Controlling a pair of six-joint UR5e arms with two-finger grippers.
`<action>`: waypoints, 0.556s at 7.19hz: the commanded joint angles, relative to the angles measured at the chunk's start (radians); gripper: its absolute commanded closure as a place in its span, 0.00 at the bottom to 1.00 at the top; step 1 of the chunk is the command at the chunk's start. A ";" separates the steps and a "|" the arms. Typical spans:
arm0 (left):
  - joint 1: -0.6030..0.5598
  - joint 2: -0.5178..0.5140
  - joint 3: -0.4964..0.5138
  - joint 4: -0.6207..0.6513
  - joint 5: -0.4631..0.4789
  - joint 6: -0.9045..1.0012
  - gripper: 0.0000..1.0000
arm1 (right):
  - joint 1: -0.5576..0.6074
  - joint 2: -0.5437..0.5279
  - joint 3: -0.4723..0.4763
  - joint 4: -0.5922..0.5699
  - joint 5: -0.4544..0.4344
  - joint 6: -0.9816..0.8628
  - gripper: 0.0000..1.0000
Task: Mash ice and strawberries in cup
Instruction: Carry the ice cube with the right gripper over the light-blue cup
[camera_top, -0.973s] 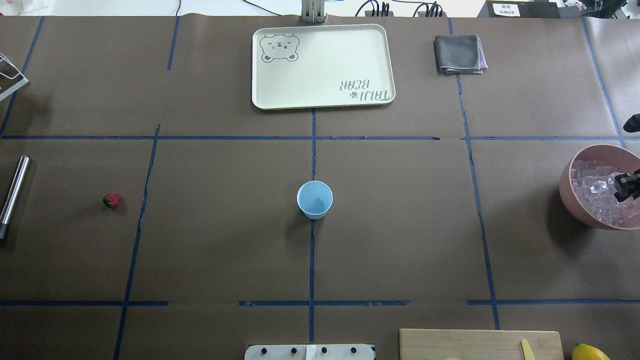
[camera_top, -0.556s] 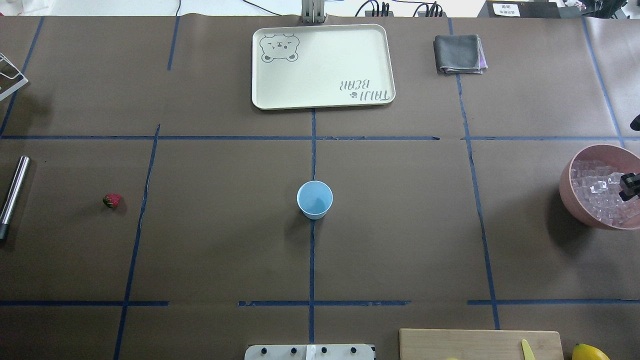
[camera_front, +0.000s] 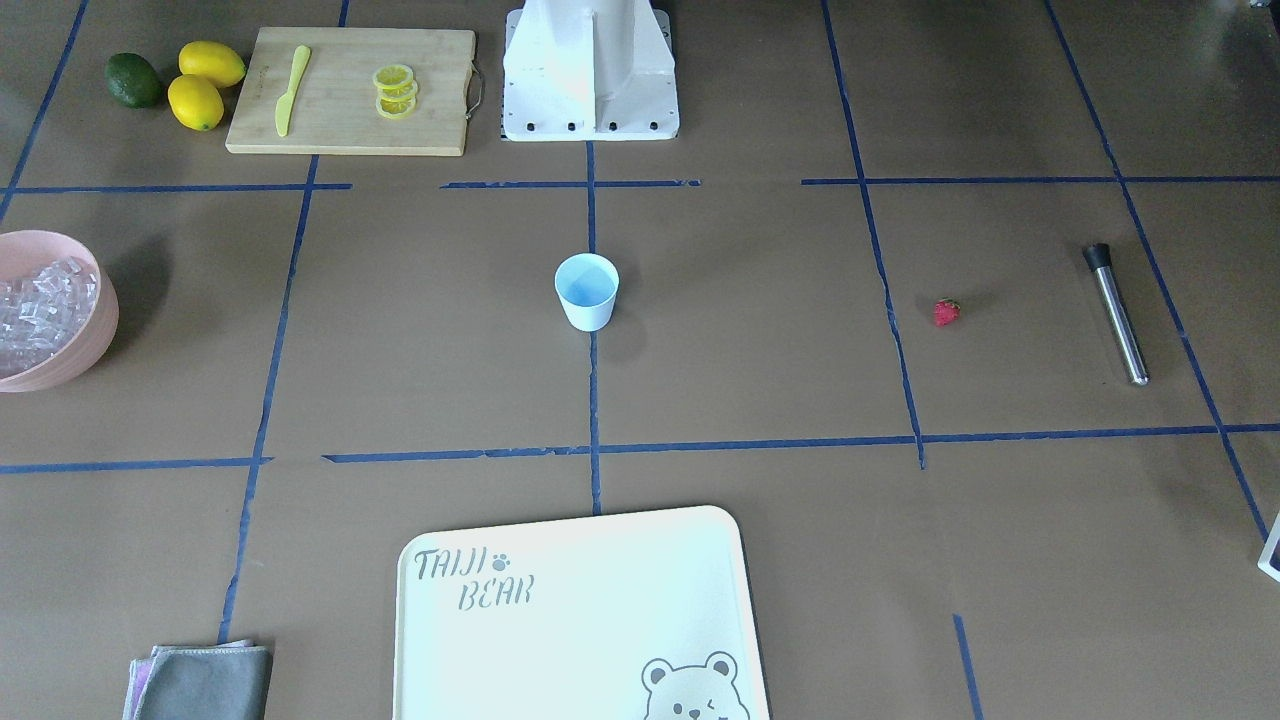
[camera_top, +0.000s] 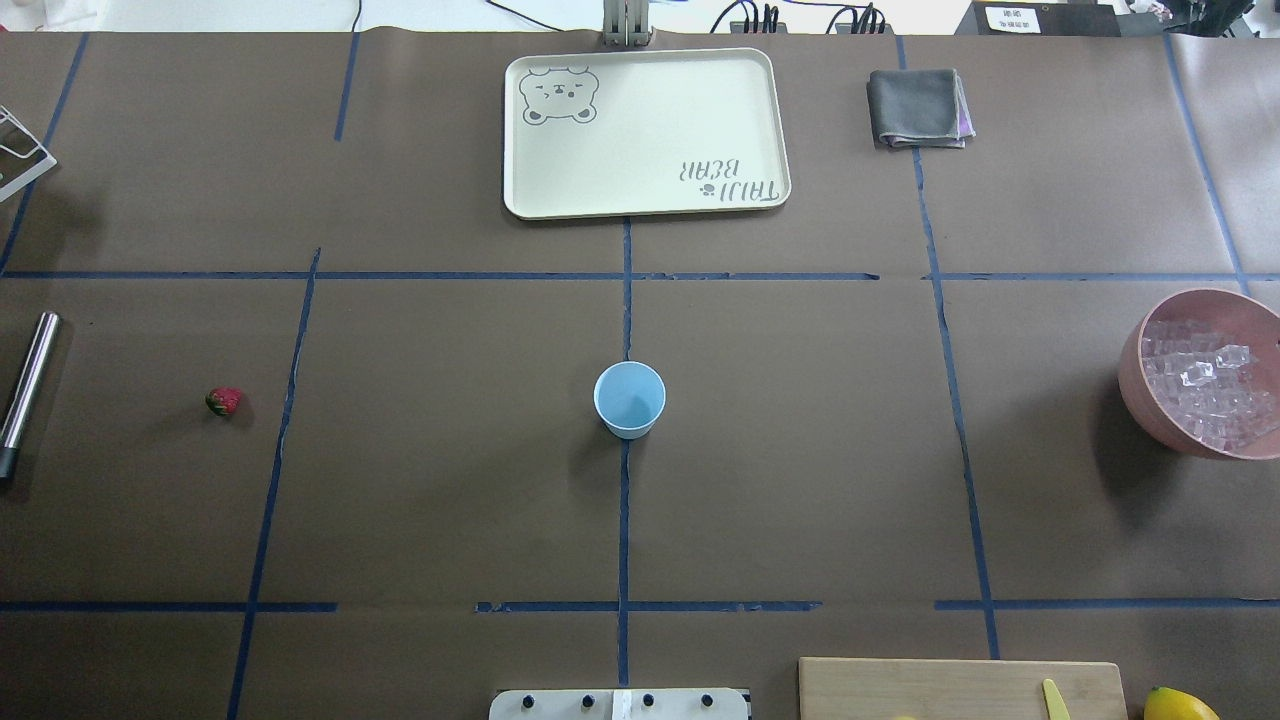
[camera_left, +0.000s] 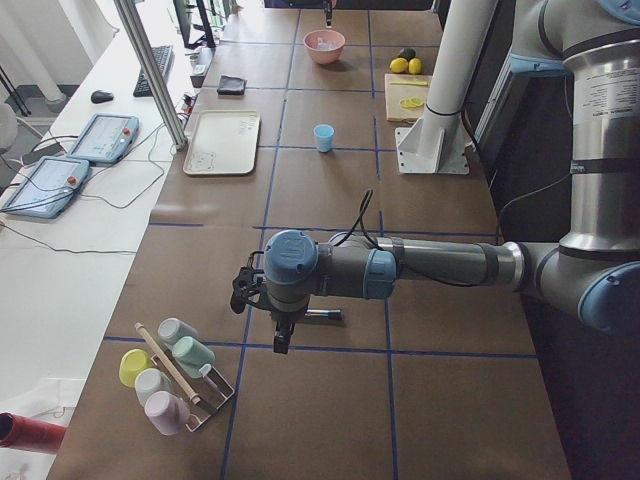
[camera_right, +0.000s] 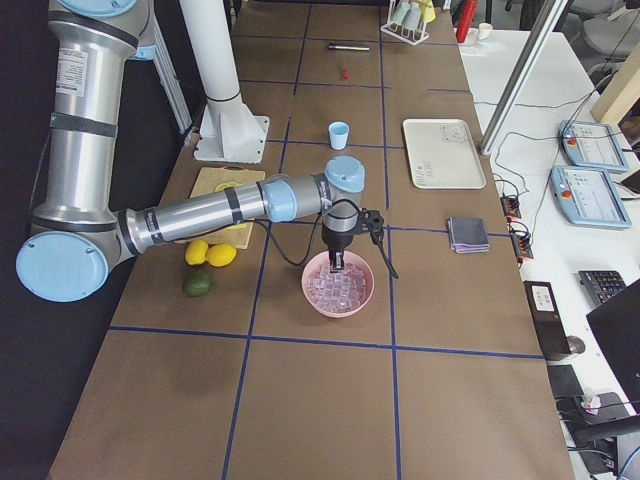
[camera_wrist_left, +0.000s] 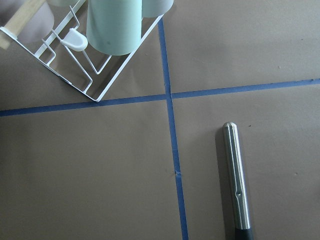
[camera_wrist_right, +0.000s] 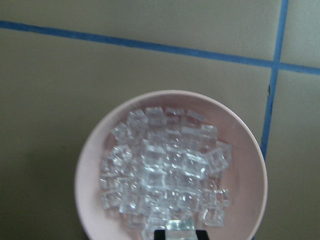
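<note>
My right gripper should release the clear ice cube inside the pale blue cup (camera_front: 587, 289) on the blue tape line.
The pale blue cup (camera_top: 629, 398) stands upright and empty at the table's centre, also seen as the cup (camera_front: 587, 290). A small red strawberry (camera_top: 224, 401) lies far to its left. Ice (camera_top: 1205, 385) fills the pink bowl (camera_top: 1140, 390) at the right edge. My right gripper (camera_right: 338, 265) hangs just above that ice (camera_wrist_right: 165, 170). In the right wrist view only its black tip (camera_wrist_right: 180, 234) shows, with one clear cube pinched at it. My left gripper (camera_left: 283, 340) hovers high above the table near a steel rod (camera_wrist_left: 236, 180); I cannot tell its state.
A cream tray (camera_top: 645, 130) and a folded grey cloth (camera_top: 918, 107) lie at the far side. A cutting board (camera_front: 350, 90) with lemon slices, a knife, two lemons (camera_front: 205, 85) and a green fruit (camera_front: 133, 80) sit near the robot base. A white cup rack (camera_wrist_left: 100, 50) stands left.
My right gripper, over the bowl at the overhead view's right edge, has slid off that edge and no longer shows there. Cup, strawberry and rod have not moved.
</note>
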 joint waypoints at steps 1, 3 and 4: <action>0.000 0.000 0.000 0.000 0.001 -0.001 0.00 | 0.000 0.225 0.021 -0.140 0.066 0.082 1.00; 0.001 0.000 0.000 -0.002 -0.001 -0.002 0.00 | -0.129 0.459 -0.031 -0.148 0.075 0.332 1.00; 0.001 0.000 0.003 -0.002 0.001 -0.002 0.00 | -0.197 0.539 -0.058 -0.147 0.069 0.427 1.00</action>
